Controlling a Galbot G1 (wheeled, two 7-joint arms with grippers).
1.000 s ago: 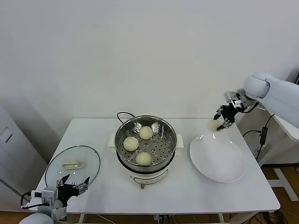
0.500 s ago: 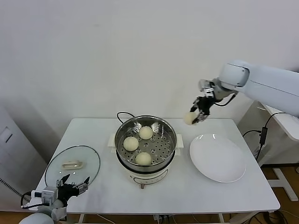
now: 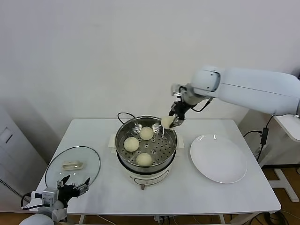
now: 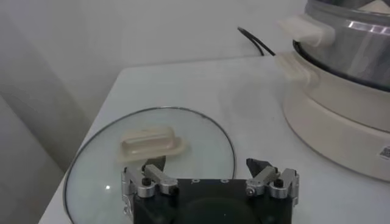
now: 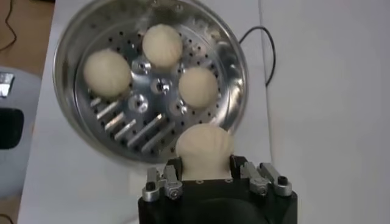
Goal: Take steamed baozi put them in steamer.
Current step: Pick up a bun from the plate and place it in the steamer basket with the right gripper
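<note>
I will let go of the baozi with my right gripper inside the steamer, on the tray's bare side (image 3: 160, 146) (image 5: 152, 122) facing the white plate.
The steamer (image 3: 123, 131), a shiny steel pot on a white base, stands mid-table with three cream baozi (image 3: 146, 133) (image 3: 131, 144) (image 3: 144, 159) on its perforated tray (image 5: 128, 122). My right gripper (image 3: 169, 123) hangs over the pot's far right rim, shut on another baozi (image 3: 166, 123); from the right wrist that held baozi (image 5: 204, 149) sits between the fingers, above the rim. My left gripper (image 3: 73, 183) is parked low at the table's front left corner, open and empty, beside the glass lid (image 4: 195, 131).
A white plate (image 3: 218, 158) lies bare to the right of the steamer. The glass lid (image 3: 73, 165) with its white handle lies flat at the front left. A black cord (image 3: 123, 115) runs behind the pot. The wall is close behind the table.
My right arm has carried the baozi leftward from above the plate's far edge to the steamer's far right rim. The left arm has not moved.
</note>
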